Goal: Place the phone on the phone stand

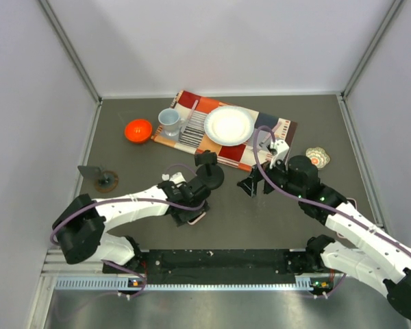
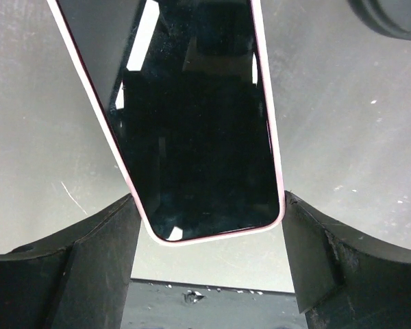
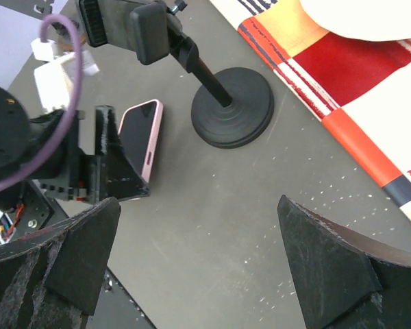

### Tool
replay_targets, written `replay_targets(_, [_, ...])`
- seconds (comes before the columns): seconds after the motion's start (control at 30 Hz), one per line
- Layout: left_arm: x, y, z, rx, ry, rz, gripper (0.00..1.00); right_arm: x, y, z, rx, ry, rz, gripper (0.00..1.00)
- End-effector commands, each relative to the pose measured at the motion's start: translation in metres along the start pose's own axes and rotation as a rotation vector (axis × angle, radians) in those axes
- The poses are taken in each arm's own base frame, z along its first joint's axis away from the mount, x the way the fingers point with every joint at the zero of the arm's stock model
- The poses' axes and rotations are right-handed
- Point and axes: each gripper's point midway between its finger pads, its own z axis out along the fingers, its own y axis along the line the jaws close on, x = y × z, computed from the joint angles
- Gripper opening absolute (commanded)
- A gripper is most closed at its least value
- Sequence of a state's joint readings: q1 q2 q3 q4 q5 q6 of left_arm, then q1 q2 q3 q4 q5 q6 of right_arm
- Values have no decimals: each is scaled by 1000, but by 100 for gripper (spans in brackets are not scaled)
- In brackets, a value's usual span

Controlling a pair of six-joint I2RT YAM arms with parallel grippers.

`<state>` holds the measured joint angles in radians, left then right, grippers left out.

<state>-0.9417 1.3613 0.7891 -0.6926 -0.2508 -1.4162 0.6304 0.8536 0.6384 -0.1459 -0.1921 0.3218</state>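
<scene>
Next, I take hold of the phone by its free long edge (image 1: 205,212) (image 3: 153,132) with my right gripper, across from my left gripper's fingers.
The phone (image 2: 198,123) has a black screen and a pink case. My left gripper (image 2: 209,205) is shut on it, one finger on each long edge near its bottom end. In the top view the left gripper (image 1: 192,211) holds the phone (image 1: 197,219) low over the table, just in front of the phone stand (image 1: 210,171). The stand is black with a round base (image 3: 233,110) and a clamp head (image 3: 140,27). The right wrist view shows the phone (image 3: 142,140) nearly flat, screen up, between the left fingers. My right gripper (image 1: 251,185) is open and empty right of the stand; it also shows in the right wrist view (image 3: 198,219).
A patterned cloth (image 1: 274,130) at the back holds a white plate (image 1: 229,125) and a pale blue cup (image 1: 169,122). An orange bowl (image 1: 138,130) lies left of it. A small grey object on a round foot (image 1: 99,175) stands at far left, and a patterned round object (image 1: 318,157) at right.
</scene>
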Motion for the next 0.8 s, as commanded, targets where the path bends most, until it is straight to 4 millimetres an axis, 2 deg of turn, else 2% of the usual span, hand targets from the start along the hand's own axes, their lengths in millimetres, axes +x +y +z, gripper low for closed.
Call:
replay_targets(0.0, [2,-4,13,26,-3,80,0,-5,8,-5,-29,-16,59,99])
replay_targets(0.03, [2,-3,12,34,-6,93,22,-5,8,-5,-26,-14,61,99])
replay_targets(0.07, [2,0,12,33,-8,99,38,-3,6,-5,-19,-7,62,99])
replay_targets(0.13, [-1,14,9,15,-29,92,63,0,4,-5,-14,-2,62,99])
replay_targets(0.2, [-3,22,8,6,-41,93,74,2,4,-5,-10,6,64,99])
replay_targets(0.33, [-9,16,-1,34,-62,104,76,0,4,-6,-12,14,45,99])
replay_targets(0.37, [-12,8,-6,44,-64,106,98,0,4,-6,-8,16,31,99])
replay_targets(0.57, [-14,6,-4,-6,-45,194,99,-8,3,-11,11,8,14,99])
replay_targets(0.77, [-20,24,3,-103,-5,108,99,-5,5,-25,6,-11,18,99])
